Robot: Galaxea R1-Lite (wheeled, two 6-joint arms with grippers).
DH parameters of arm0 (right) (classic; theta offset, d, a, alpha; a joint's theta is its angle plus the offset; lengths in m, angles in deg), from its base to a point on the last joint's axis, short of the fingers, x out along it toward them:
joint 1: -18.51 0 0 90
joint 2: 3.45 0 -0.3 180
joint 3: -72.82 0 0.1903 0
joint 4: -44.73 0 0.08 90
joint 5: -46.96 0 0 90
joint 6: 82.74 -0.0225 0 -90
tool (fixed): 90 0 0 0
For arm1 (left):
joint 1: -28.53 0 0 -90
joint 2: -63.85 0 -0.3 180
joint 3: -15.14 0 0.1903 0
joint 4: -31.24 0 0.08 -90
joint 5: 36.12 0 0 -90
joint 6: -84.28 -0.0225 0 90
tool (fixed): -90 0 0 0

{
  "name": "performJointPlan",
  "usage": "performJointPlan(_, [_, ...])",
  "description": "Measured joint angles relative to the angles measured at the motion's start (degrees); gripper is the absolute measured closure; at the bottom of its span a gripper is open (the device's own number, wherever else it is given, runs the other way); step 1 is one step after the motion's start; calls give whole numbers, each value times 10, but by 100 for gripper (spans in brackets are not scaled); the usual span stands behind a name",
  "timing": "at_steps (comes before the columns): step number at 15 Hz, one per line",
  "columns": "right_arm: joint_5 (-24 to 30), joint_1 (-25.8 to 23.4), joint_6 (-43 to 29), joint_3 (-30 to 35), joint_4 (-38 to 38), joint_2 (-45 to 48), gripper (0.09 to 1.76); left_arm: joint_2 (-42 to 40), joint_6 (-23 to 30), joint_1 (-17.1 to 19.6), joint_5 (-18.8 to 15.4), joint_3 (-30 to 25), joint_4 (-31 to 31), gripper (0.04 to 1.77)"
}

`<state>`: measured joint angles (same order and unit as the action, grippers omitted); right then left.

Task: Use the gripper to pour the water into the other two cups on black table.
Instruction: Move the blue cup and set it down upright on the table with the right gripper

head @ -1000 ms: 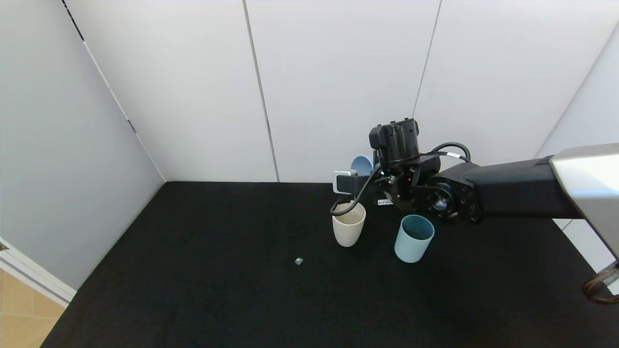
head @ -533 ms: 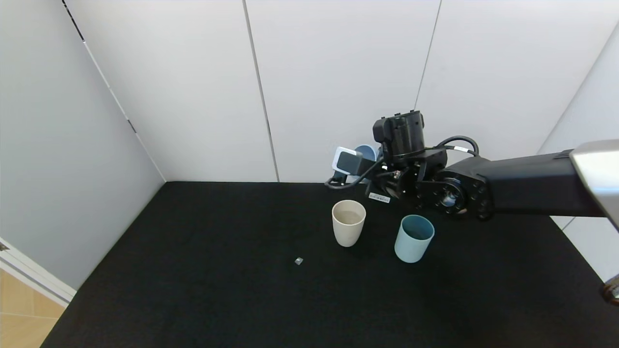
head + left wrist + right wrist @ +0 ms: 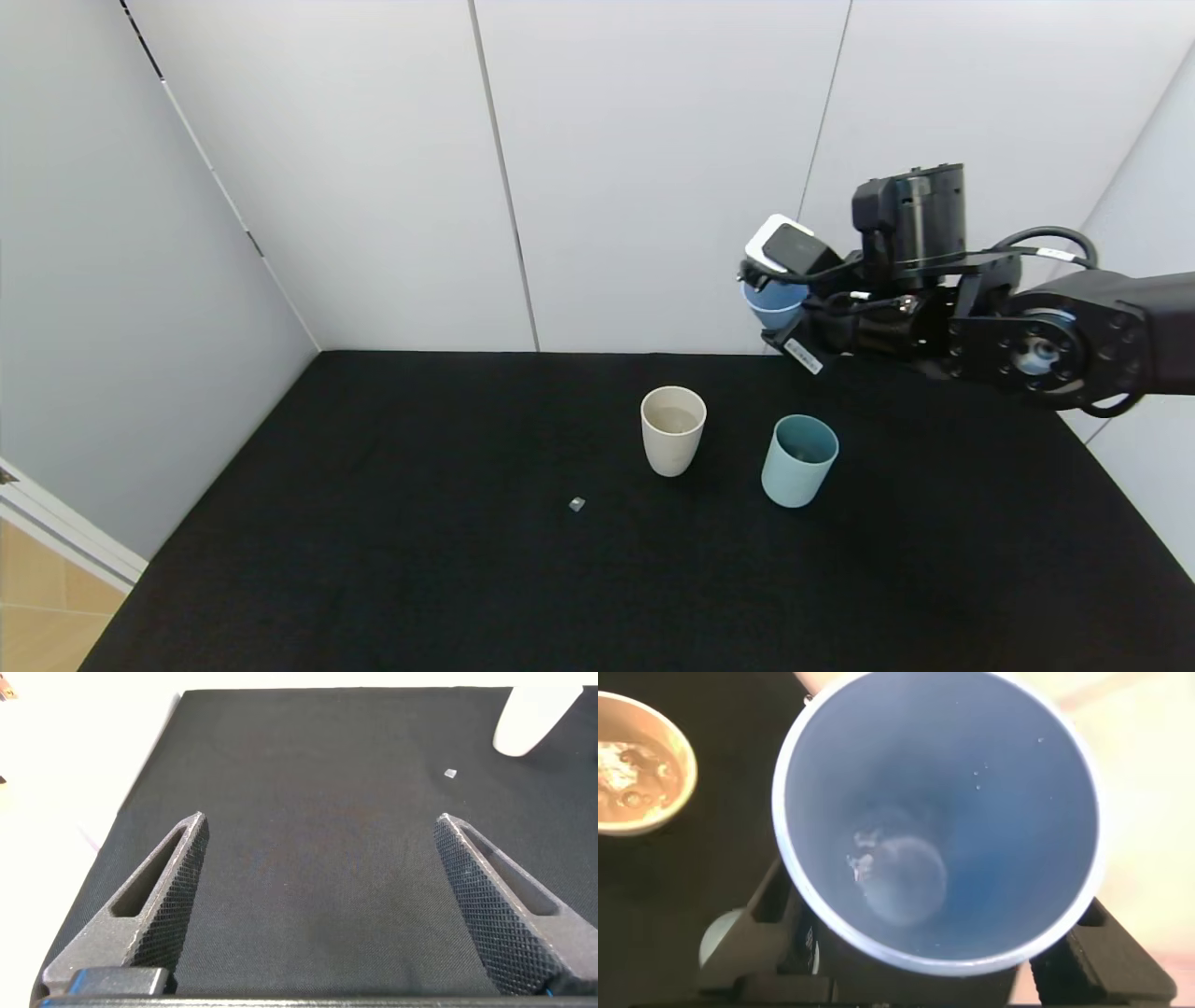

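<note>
The light blue cup, now held high above the table, will be let go by my right gripper next to the teal-green cup, away from the cream-beige cup (image 3: 908, 525).
My right gripper (image 3: 782, 297) is shut on the light blue cup (image 3: 774, 304) and holds it high above the back right of the black table (image 3: 420, 560), behind both cups. In the right wrist view the blue cup (image 3: 938, 812) is nearly upright, with a little water (image 3: 898, 873) at its bottom. The cream-beige cup (image 3: 672, 431) stands upright mid-table with water in it (image 3: 631, 775). The teal-green cup (image 3: 799, 460) stands upright to its right. My left gripper (image 3: 320, 831) is open and empty, low over bare table; it is not in the head view.
A small grey bit (image 3: 576, 504) lies on the table in front and to the left of the cream cup; it also shows in the left wrist view (image 3: 450, 773). White wall panels close the back and both sides.
My right arm has lifted and swung right, away from over the cream cup. The blue cup has gone from tipped over the cream cup to nearly upright.
</note>
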<state>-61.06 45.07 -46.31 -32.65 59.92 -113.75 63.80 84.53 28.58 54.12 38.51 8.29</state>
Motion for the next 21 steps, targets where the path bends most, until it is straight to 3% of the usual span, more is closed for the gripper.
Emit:
performJointPlan(6, [121,-128,-128,169,-9,142,60,0,0,0,0,0,0,9])
performJointPlan(8, [161,-174,-151,237,-56,178,60,0,0,0,0,0,0,9])
performJointPlan(13, [209,-236,-192,402,-266,190,60,0,0,0,0,0,0,9])
performJointPlan(21, [216,-254,-238,570,-604,21,60,0,0,0,0,0,0,9])
